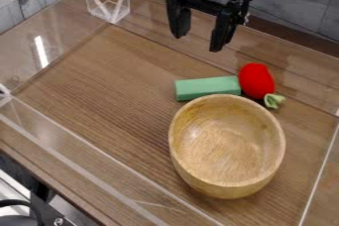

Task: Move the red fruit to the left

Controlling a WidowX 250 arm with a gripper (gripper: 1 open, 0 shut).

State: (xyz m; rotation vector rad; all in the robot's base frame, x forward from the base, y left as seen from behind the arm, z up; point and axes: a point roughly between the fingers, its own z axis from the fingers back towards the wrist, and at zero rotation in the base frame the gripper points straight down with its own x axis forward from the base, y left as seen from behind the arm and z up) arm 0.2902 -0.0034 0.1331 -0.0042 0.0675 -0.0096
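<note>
The red fruit's far end [253, 74], opposite its light green stem, is the next spot my gripper needs to go to and close on.
The red fruit [257, 80] is a small bright red strawberry lying on the wooden table, its light green stem end [273, 101] pointing to the front right. It touches the right end of a flat green block [209, 88]. My gripper [197, 33] hangs above the table behind and to the left of the fruit, well apart from it. Its black fingers [173, 22] stand spread and open, with nothing between them.
A large wooden bowl [227, 146] sits just in front of the fruit and the green block. Clear plastic walls [106, 7] ring the table. Bare wood [93, 71] stretches across the left half of the table.
</note>
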